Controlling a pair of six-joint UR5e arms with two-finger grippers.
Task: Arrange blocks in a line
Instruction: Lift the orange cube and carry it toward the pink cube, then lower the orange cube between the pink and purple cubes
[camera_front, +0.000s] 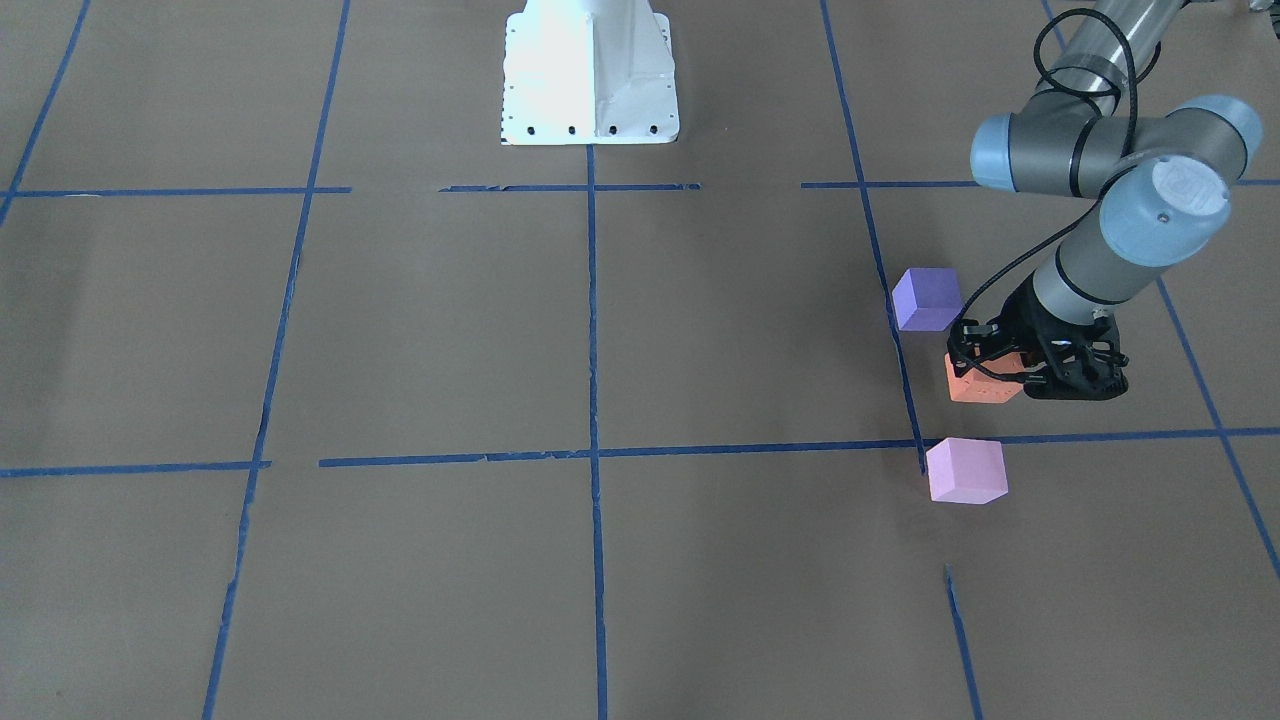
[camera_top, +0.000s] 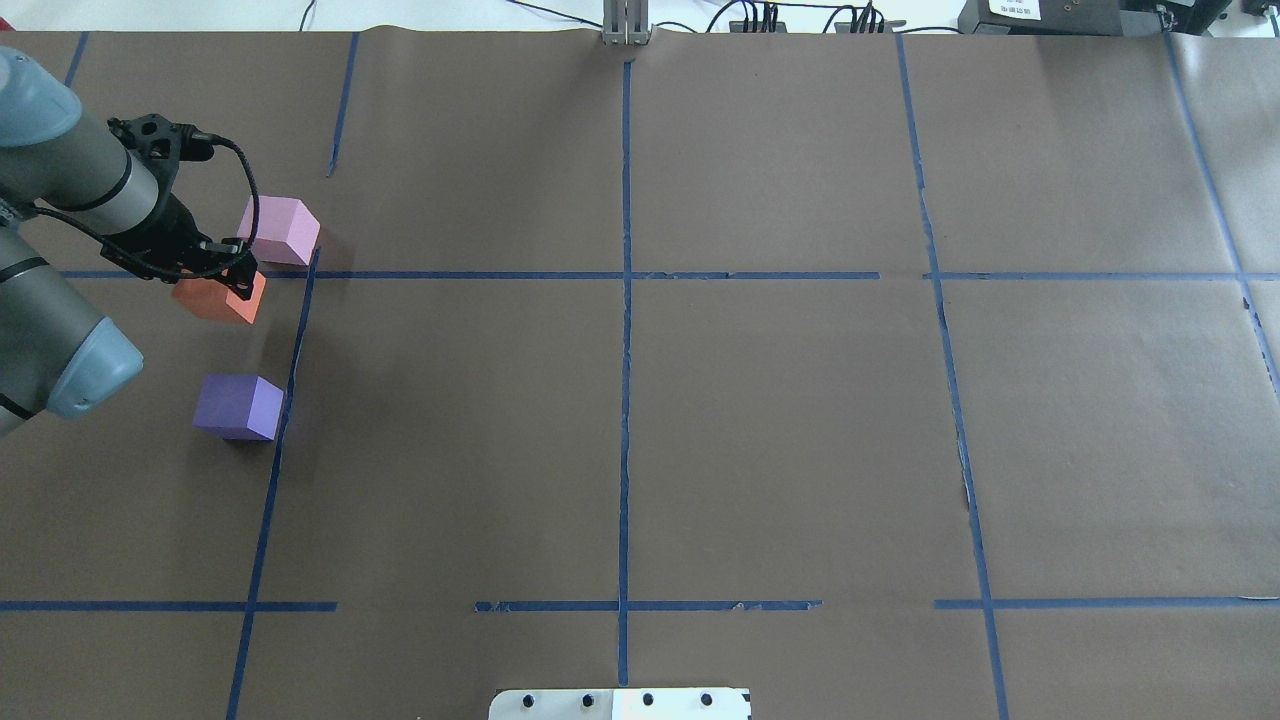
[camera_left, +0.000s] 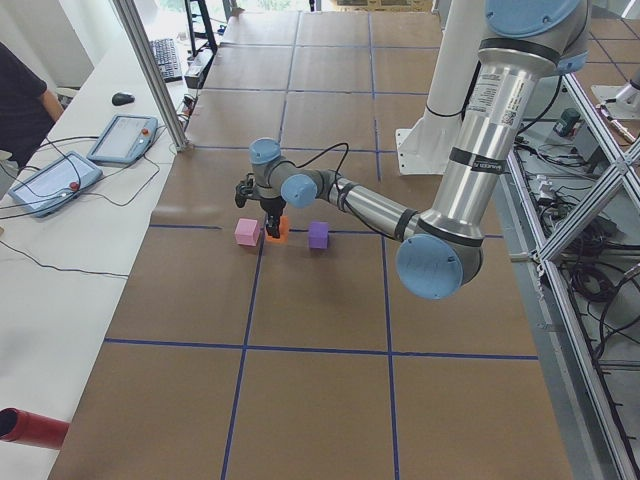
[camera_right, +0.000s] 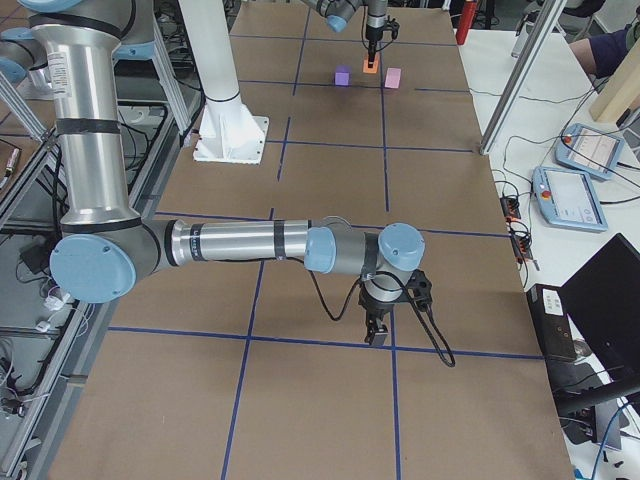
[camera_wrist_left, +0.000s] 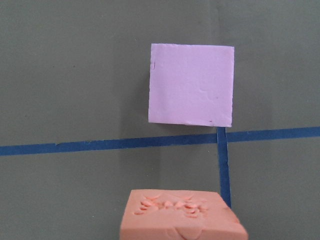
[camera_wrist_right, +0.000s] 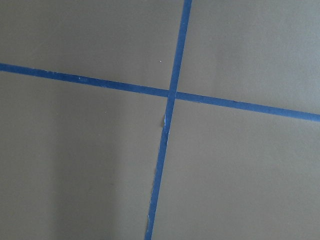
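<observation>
Next, my left gripper lets go of the orange block on the table (camera_front: 949, 391) (camera_wrist_left: 181, 186) between the purple block and the pink block.
The orange block (camera_front: 980, 385) is between the fingers of my left gripper (camera_front: 1000, 368), which is shut on it low over the brown table. In the overhead view the block (camera_top: 215, 300) sits under the gripper (camera_top: 228, 278). The violet-purple block (camera_front: 926, 299) stands nearer the robot's base, and the pale pink-lilac block (camera_front: 966, 470) stands farther out by a tape crossing. The left wrist view shows the orange block (camera_wrist_left: 182, 217) at the bottom and the pink block (camera_wrist_left: 191, 84) beyond a tape line. My right gripper (camera_right: 378, 335) shows only in the exterior right view, so I cannot tell its state.
Blue tape lines (camera_top: 625, 300) mark a grid on the brown paper table. The white robot base (camera_front: 590, 70) stands at the table's robot side. Tablets (camera_left: 120, 140) and cables lie on the side bench beyond the table edge.
</observation>
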